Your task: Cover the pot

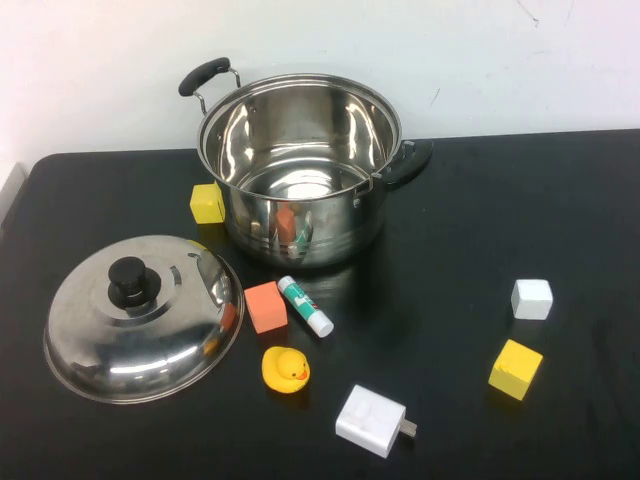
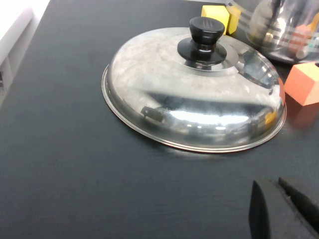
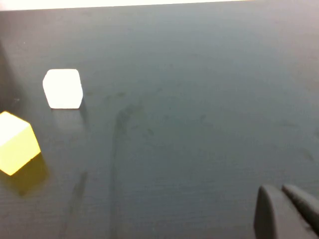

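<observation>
The lid has to be lifted onto the pot, so next my left gripper goes to the lid's black knob (image 1: 128, 276) (image 2: 206, 33) and closes there.
The large shiny steel pot (image 1: 300, 165) with two black side handles stands uncovered at the back middle of the black table. The domed steel lid (image 1: 143, 315) with a black knob lies flat on the table at the front left; it also shows in the left wrist view (image 2: 194, 89). My left gripper (image 2: 271, 186) is shut and empty, a short way off the lid's rim, over bare table. My right gripper (image 3: 274, 191) is shut and empty over bare table, well away from the white block (image 3: 63, 88) and yellow block (image 3: 16, 143). Neither gripper shows in the high view.
Around the pot lie a yellow block (image 1: 207, 202), an orange block (image 1: 266, 306), a glue stick (image 1: 305, 306), a rubber duck (image 1: 285, 369) and a white charger (image 1: 372, 421). A white block (image 1: 531, 299) and a yellow block (image 1: 515, 369) lie at the right.
</observation>
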Motion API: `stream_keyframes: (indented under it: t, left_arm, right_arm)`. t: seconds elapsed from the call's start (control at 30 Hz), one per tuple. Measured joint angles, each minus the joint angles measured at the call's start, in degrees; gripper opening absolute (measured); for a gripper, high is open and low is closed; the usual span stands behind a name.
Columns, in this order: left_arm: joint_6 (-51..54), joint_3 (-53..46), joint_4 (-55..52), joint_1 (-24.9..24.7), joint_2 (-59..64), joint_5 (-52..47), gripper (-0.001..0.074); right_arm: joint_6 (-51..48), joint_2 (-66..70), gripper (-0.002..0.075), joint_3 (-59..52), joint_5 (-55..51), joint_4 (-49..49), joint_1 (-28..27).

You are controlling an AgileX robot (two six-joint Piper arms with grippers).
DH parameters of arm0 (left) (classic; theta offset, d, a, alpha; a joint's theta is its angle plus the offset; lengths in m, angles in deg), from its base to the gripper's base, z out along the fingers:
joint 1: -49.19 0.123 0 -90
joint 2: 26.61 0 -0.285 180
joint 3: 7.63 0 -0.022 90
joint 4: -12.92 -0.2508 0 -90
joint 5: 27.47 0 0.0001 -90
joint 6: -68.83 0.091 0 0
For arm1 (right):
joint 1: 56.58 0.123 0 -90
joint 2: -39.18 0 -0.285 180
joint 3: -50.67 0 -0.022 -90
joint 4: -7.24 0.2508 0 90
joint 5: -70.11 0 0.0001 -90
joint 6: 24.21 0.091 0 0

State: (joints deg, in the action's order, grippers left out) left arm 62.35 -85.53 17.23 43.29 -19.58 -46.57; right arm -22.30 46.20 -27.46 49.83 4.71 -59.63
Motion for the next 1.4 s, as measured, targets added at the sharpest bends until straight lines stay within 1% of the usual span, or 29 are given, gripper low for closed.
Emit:
stream_keyframes:
  t: [1.27, 1.4]
  left_arm:
    - [0.00, 0.00, 0.00, 0.00, 0.00, 0.00, -0.0001]
    - [0.00, -0.27, 0.00, 0.00, 0.00, 2.15, -0.0001]
  right_arm:
    - [0.00, 0.00, -0.0002, 0.00, 0.00, 0.00, 0.00]
    - [0.00, 0.00, -0.0002, 0.00, 0.00, 0.00, 0.00]
